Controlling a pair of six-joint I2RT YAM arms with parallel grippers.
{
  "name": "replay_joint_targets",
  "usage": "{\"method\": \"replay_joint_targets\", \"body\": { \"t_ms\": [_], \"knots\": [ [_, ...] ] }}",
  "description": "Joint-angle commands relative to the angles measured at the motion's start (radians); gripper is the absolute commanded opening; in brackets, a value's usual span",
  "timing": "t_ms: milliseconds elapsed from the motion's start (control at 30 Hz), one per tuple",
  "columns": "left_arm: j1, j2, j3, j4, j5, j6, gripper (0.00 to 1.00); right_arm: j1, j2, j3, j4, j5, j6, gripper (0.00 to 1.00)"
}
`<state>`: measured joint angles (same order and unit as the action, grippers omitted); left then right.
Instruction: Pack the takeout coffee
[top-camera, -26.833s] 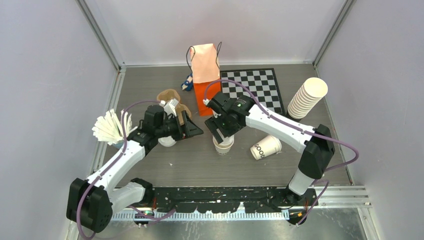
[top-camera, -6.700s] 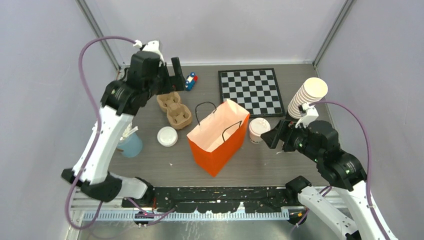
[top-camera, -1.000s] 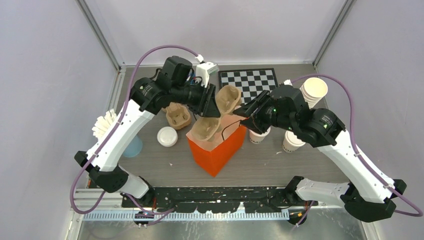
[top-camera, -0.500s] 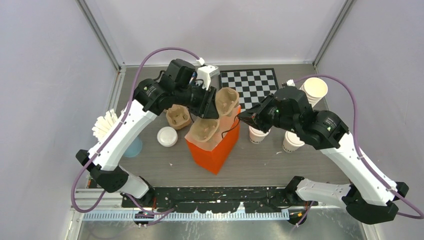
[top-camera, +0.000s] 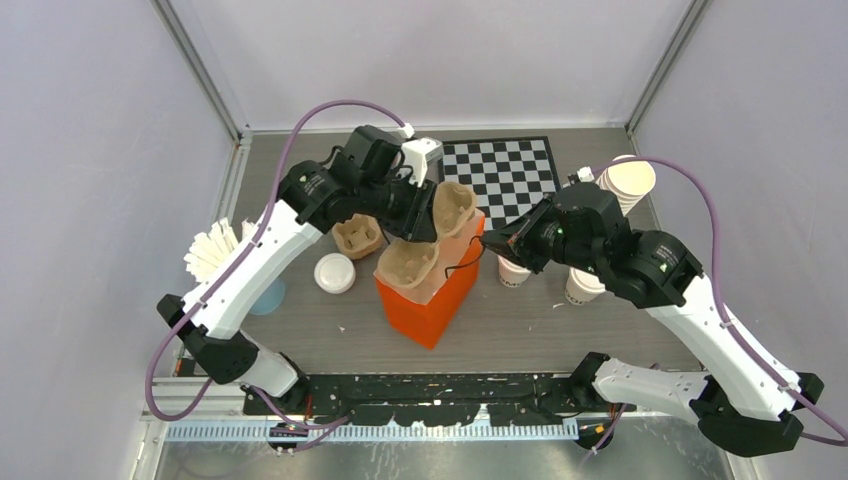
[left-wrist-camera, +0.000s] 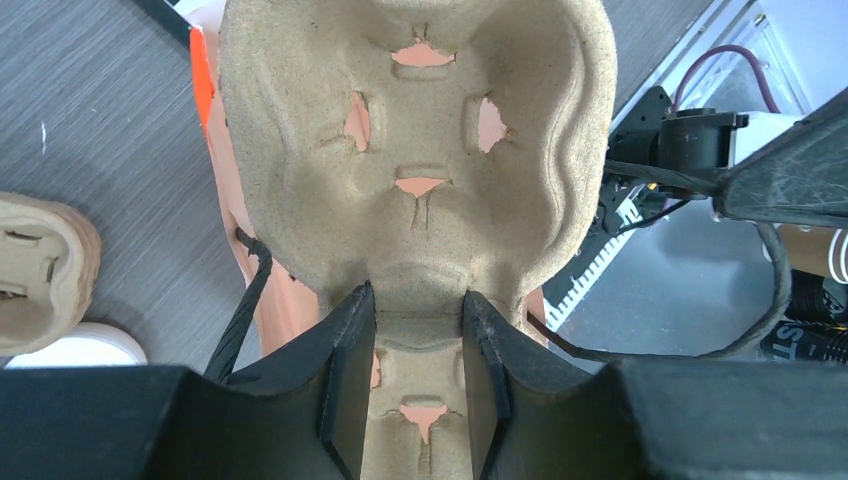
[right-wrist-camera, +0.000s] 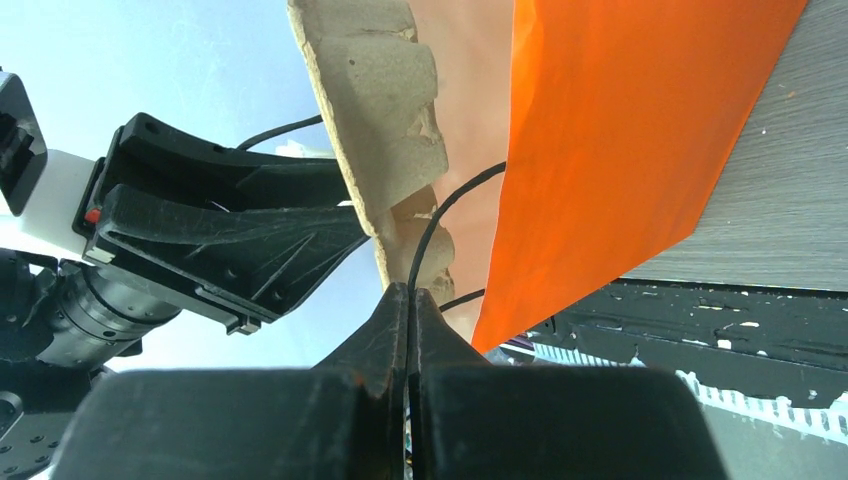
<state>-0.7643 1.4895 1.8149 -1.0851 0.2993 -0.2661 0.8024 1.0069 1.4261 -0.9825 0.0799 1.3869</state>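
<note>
Next, my left gripper should lower the brown pulp cup carrier into the top of the orange paper bag (top-camera: 423, 270) and let it drop to the bottom.
A brown pulp cup carrier (top-camera: 430, 240) hangs tilted over the mouth of the orange paper bag (top-camera: 425, 308), and my left gripper (top-camera: 425, 215) is shut on its middle rib. In the left wrist view the fingers (left-wrist-camera: 345, 360) clamp the carrier (left-wrist-camera: 420, 130), with orange showing through its holes. My right gripper (top-camera: 487, 237) is shut on the bag's thin black handle (right-wrist-camera: 440, 225), beside the bag wall (right-wrist-camera: 620, 130) and the carrier's edge (right-wrist-camera: 375, 100). Two takeout coffee cups stand right of the bag, one (top-camera: 512, 270) partly hidden by my right arm and one (top-camera: 582, 287) further right.
A second pulp carrier (top-camera: 355, 237) and a loose white lid (top-camera: 333, 272) lie left of the bag. White stirrers (top-camera: 212, 255) sit in a blue cup (top-camera: 268, 296) at the far left. A chessboard (top-camera: 505, 178) and a tall stack of lidless cups (top-camera: 625, 182) are at the back right.
My right gripper has closed on the bag's handle. The left arm has carried the carrier up from the table to over the bag, and the bag has moved from the back toward the front.
</note>
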Motion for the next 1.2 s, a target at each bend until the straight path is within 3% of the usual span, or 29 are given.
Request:
{"method": "replay_joint_targets", "body": {
  "t_ms": [0,333,567,833,1167],
  "knots": [
    [-0.016,-0.001,0.011,-0.01,-0.077,-0.019,0.23,0.004,-0.029,-0.013,0.04,0.018,-0.006,0.01],
    [-0.024,-0.001,-0.058,0.062,-0.119,-0.068,0.22,0.004,-0.04,-0.025,0.037,0.011,-0.012,0.0],
    [-0.029,-0.007,-0.089,0.158,-0.006,-0.132,0.23,0.004,-0.039,-0.033,0.039,0.006,-0.02,0.0],
    [-0.032,-0.005,-0.067,0.154,-0.055,-0.144,0.2,0.004,-0.035,-0.015,0.04,0.016,-0.047,0.0],
    [-0.033,-0.039,-0.068,0.185,-0.003,-0.176,0.21,0.005,-0.039,-0.023,0.046,0.02,-0.053,0.0]
  ]
}}
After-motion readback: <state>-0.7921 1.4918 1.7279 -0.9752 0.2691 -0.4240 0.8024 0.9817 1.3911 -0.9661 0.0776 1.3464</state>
